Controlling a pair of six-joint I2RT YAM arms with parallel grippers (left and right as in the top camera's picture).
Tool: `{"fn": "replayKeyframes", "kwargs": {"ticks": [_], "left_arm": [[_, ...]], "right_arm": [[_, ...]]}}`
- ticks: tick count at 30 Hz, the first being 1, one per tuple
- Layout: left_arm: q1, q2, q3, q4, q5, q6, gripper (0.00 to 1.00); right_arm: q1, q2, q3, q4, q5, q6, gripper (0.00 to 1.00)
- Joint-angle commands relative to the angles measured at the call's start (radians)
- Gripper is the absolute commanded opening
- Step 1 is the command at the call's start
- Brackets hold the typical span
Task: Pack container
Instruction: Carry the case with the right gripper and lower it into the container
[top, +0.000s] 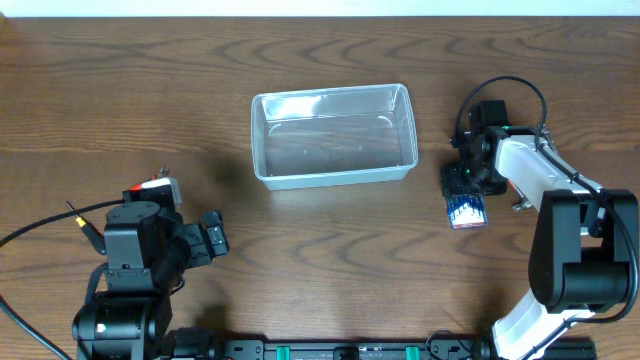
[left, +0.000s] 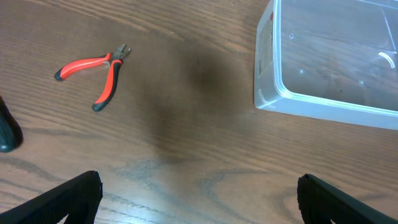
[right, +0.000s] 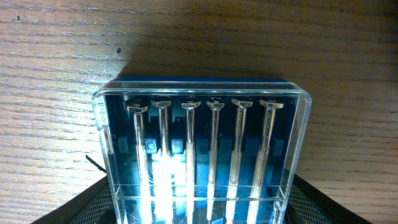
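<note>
The robot's right gripper should set the blue drill-bit case down inside the clear container by the middle of the container's front side (top: 337, 170).
The container (top: 262, 105), a clear shallow plastic bin, stands empty at the table's middle back; the left wrist view shows its corner (left: 267, 56) at the upper right. A blue drill-bit case (top: 466, 212) with a clear lid lies flat on the table to the right of the container. My right gripper (top: 464, 192) is down over it, and in the right wrist view the case (right: 199, 137) fills the gap, with both fingers (right: 81, 205) against its sides. My left gripper (left: 199, 199) hangs wide open over bare wood at the front left.
Red-handled pliers (left: 111, 78) lie on the table left of the container, partly hidden by the left arm in the overhead view (top: 155, 186). A dark rounded object (left: 7, 130) shows at the left edge of the left wrist view.
</note>
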Motion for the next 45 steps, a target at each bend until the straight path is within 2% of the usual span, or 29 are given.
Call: {"fn": "replayKeyframes", "kwargs": {"ticks": [1, 3, 7, 15, 23, 27, 31, 35, 38, 42, 45], "left_arm": [[-0.004, 0.000, 0.022, -0.003, -0.009, -0.009, 0.98], [-0.004, 0.000, 0.022, -0.003, -0.009, -0.009, 0.98], [-0.004, 0.000, 0.022, -0.003, -0.009, -0.008, 0.98], [-0.004, 0.000, 0.022, -0.003, -0.009, -0.008, 0.98], [-0.004, 0.000, 0.022, -0.003, -0.009, -0.008, 0.98], [-0.004, 0.000, 0.022, -0.003, -0.008, -0.008, 0.98], [-0.004, 0.000, 0.022, -0.003, -0.008, -0.008, 0.98], [-0.004, 0.000, 0.022, -0.003, -0.008, -0.008, 0.98], [-0.004, 0.000, 0.022, -0.003, -0.008, -0.008, 0.99], [-0.004, 0.000, 0.022, -0.003, -0.008, -0.008, 0.98], [-0.004, 0.000, 0.022, -0.003, -0.008, -0.008, 0.98]], "right_arm": [[-0.001, 0.063, -0.048, 0.003, 0.025, 0.009, 0.55], [-0.001, 0.063, -0.047, 0.004, 0.025, 0.009, 0.42], [-0.001, 0.063, -0.038, 0.006, 0.025, 0.009, 0.01], [-0.001, 0.043, 0.111, -0.122, 0.026, 0.020, 0.01], [0.004, -0.011, 0.392, -0.274, 0.026, 0.061, 0.01], [0.037, -0.027, 0.558, -0.370, 0.028, 0.008, 0.01], [0.120, -0.028, 0.710, -0.446, -0.001, -0.111, 0.01], [0.274, -0.028, 0.776, -0.461, -0.001, -0.345, 0.01], [0.403, -0.022, 0.777, -0.427, -0.001, -0.526, 0.01], [0.515, 0.004, 0.765, -0.311, -0.015, -0.639, 0.01], [0.543, 0.045, 0.757, -0.236, -0.100, -0.702, 0.01]]}}
